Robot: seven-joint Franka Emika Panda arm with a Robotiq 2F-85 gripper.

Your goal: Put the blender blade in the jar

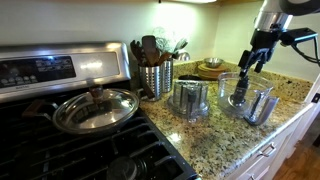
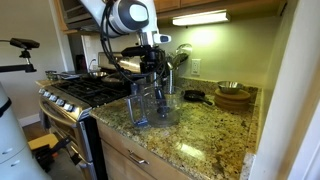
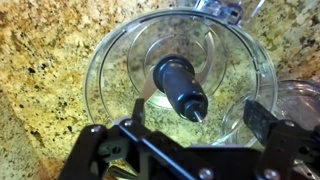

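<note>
The blender blade leans to one side inside the jar, so next the gripper lowers, closes on the blade's top (image 3: 195,107) and sets it straight before leaving.
In the wrist view the dark grey-black blender blade (image 3: 180,85) stands upright in the middle of the clear jar (image 3: 108,62), its thin metal tip pointing up at the camera. My gripper (image 3: 198,117) is open just above the jar, one finger on each side of the blade's tip and touching nothing. In both exterior views the gripper (image 1: 258,57) (image 2: 150,68) hangs over the jar (image 1: 240,95) (image 2: 150,105) on the granite counter. The blade shows dimly through the jar wall (image 1: 241,92).
A silvery-grey ribbed cylinder (image 1: 190,100) stands next to the jar. A steel utensil holder (image 1: 155,75) is behind it. A lidded pan (image 1: 95,108) sits on the stove. A steel bowl on a stack of round wooden boards is at the back. Another clear piece (image 3: 302,100) touches the jar's side.
</note>
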